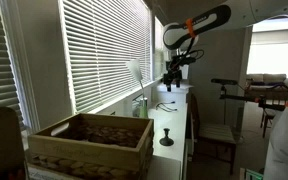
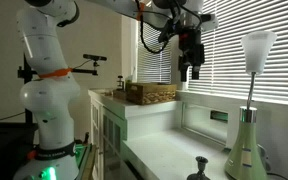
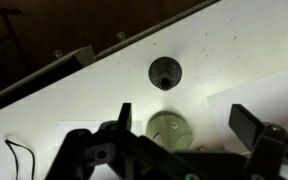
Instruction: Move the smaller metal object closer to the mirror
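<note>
The robot's gripper needs to next move down to the smaller metal object's top (image 1: pixel 166 131) (image 3: pixel 165 82), above that object's round base, and close there.
The smaller metal object (image 1: pixel 166 136) is a small dark candlestick-like piece standing upright on the white counter; it also shows in an exterior view (image 2: pixel 199 168) and from above in the wrist view (image 3: pixel 165 71). The lamp has a pale cone-shaped shade on a slim stand with a green base (image 2: pixel 246 150), next to the blinds; its top shows in an exterior view (image 2: pixel 257 45) and its base in the wrist view (image 3: pixel 169 128). My gripper (image 1: pixel 171 82) hangs high above the counter (image 2: pixel 192 67), open and empty (image 3: pixel 187 122), above the lamp's base.
A wooden crate (image 1: pixel 89 143) stands on the counter's end (image 2: pixel 150 93). Slatted blinds (image 1: pixel 99 50) run along the window side. A black cable (image 3: pixel 19 158) lies on the white counter (image 3: pixel 74 100). A stand with a camera (image 1: pixel 227 85) is beyond the counter.
</note>
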Motion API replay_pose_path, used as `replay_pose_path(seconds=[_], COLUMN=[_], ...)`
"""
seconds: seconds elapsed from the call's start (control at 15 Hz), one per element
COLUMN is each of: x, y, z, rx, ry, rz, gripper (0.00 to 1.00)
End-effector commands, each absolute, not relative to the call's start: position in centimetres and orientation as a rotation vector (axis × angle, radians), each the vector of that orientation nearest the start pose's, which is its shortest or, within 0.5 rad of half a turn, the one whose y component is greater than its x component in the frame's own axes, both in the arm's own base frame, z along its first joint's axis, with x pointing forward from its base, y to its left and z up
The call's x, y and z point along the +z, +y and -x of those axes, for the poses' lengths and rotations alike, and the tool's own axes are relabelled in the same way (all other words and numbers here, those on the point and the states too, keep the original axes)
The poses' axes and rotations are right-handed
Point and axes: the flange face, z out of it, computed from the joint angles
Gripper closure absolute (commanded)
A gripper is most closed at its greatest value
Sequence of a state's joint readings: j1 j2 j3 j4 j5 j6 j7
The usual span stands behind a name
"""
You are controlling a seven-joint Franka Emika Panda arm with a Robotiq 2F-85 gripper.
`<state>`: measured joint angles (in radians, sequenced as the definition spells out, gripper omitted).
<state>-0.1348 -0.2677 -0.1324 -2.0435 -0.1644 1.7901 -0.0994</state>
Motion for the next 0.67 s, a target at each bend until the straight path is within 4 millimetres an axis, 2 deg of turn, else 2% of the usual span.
replay_pose_path(seconds=[0.0, 0.33, 0.4, 0.53, 0.6], x=[55.6, 55.6, 55.4, 54.0, 52.7], y=[-14.6, -14.6, -14.7, -15.3, -15.2], z=[-45.7, -45.7, -45.8, -46.5, -46.8], rx=[0.018, 0.018, 0.060, 0.003, -0.019], ry=[0.210, 0.210, 0.224, 0.201, 0.150], rz=[3.260, 3.260, 3.258, 3.344, 3.334], gripper=[0.00, 0.00, 0.00, 0.00, 0.00])
